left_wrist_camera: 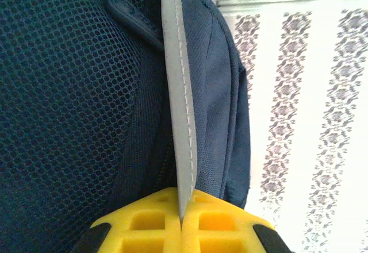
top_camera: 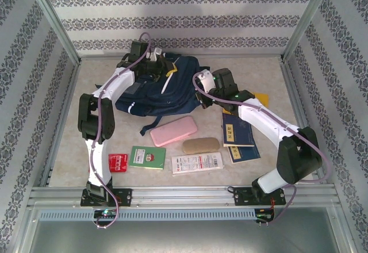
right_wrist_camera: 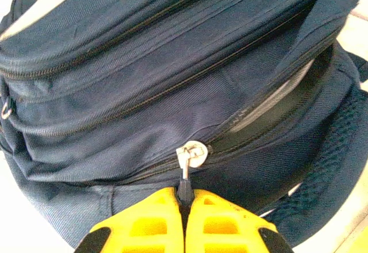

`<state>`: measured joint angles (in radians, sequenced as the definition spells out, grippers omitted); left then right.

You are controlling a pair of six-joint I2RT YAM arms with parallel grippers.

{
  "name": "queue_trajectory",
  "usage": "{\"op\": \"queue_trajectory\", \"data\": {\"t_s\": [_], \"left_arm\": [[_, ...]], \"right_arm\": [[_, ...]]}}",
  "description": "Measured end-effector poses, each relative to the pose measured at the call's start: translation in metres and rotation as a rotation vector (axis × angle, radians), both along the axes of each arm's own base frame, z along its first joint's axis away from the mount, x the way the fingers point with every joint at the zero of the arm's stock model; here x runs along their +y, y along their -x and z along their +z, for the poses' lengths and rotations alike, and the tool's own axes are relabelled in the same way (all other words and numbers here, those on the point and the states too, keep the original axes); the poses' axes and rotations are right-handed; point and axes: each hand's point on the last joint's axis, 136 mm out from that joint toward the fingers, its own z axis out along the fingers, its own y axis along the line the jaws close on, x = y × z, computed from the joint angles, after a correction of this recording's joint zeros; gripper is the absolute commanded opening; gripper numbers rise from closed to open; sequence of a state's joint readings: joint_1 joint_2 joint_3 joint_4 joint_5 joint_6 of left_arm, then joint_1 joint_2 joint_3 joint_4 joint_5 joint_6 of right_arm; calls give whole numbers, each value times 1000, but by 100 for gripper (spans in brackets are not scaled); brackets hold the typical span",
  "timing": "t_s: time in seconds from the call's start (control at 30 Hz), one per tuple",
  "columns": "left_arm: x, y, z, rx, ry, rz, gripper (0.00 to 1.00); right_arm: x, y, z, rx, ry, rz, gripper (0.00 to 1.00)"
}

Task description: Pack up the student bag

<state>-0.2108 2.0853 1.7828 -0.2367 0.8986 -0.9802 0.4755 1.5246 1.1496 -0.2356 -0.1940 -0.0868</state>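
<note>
Next, I release the dark zipper pull with my right gripper at the bag's front corner (top_camera: 137, 114) by the short white stripe.
The student bag (top_camera: 167, 92) lies at the back middle of the table, navy blue with dark straps. My left gripper (top_camera: 153, 64) is at the bag's back middle. In the left wrist view that gripper (left_wrist_camera: 181, 221) is shut on a grey strip (left_wrist_camera: 179, 103) of the bag, beside navy mesh (left_wrist_camera: 69, 121). My right gripper (top_camera: 202, 96) is at the bag's right side. In the right wrist view it (right_wrist_camera: 184, 207) is shut on the dark zipper pull (right_wrist_camera: 184, 190) under a silver slider (right_wrist_camera: 192, 153). To the right of the slider the zip gapes open (right_wrist_camera: 276, 106).
In front of the bag lie a pink case (top_camera: 173, 130), a tan case (top_camera: 200, 145), a green booklet (top_camera: 147, 157), a red packet (top_camera: 118, 161) and a white label card (top_camera: 196, 163). Blue books (top_camera: 237, 132) and a yellow item (top_camera: 261, 99) sit under the right arm.
</note>
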Motion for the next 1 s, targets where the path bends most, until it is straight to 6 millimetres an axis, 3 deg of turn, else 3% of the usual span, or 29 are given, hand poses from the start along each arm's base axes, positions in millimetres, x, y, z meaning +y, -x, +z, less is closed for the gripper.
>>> {"op": "queue_trajectory", "data": {"t_s": [0.23,0.63,1.0], "left_arm": [[1,-9,8,38,62,71,0],[5,-17,9,60,95,143,0],[17,-20,18,47,110,254,0]], "right_arm": [[20,15,-4,-13,51,51,0],[76,47,-20,11,75,168,3],[105,43,-25,61,3,143,7]]}}
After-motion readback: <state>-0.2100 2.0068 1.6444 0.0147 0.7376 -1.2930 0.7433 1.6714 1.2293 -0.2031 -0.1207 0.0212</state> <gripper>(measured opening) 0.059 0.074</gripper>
